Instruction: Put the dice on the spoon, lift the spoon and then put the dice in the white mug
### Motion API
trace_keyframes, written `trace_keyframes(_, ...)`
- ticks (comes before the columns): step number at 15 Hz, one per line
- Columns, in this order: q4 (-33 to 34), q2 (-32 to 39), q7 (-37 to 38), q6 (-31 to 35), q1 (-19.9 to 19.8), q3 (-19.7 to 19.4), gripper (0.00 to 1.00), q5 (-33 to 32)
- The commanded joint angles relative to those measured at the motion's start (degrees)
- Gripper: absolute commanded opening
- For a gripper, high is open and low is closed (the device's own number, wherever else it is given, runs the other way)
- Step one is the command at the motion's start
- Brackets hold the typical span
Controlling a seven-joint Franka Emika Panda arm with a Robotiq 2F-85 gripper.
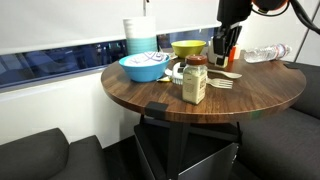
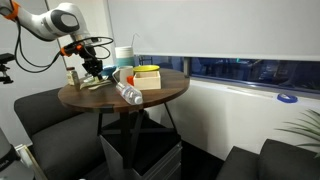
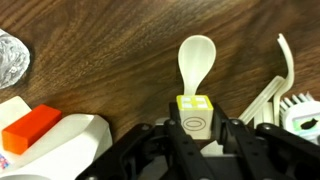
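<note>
The robot's gripper needs to release the dice in the rounded bowl of the cream spoon (image 1: 233, 74) (image 3: 197, 50) on the table.
In the wrist view my gripper (image 3: 197, 138) is shut on the dice (image 3: 195, 115), a white cube with a yellow top and an oval mark on its side. It holds the dice just above the handle end of a cream spoon (image 3: 197, 58) that lies on the wooden table. The white mug (image 3: 75, 138), with an orange block next to it, stands at the lower left, close to the gripper. In both exterior views the gripper (image 1: 228, 45) (image 2: 92, 68) hangs low over the table's edge area. The dice shows small between the gripper's fingers in the first exterior view.
A white plastic fork (image 3: 287, 95) lies right of the spoon. On the round wooden table (image 1: 250, 100) stand a red-lidded jar (image 1: 195, 80), a blue bowl (image 1: 145, 67), a yellow bowl (image 1: 188, 47), a white-and-teal stack (image 1: 140, 35) and a lying clear bottle (image 1: 265, 52).
</note>
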Motion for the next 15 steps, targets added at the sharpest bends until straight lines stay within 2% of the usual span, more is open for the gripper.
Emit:
trace_keyframes(1, -5.19, -5.64, -0.68, 1.0, 0.55, 0.14, 0.08, 1.83)
trace_keyframes(9, -9.55, -9.15, -1.97, 2.09, 1.58, -0.59, 0.08, 5.75)
trace_keyframes(15, -10.05, -9.03, -1.81, 2.31, 0.78, -0.76, 0.08, 5.65)
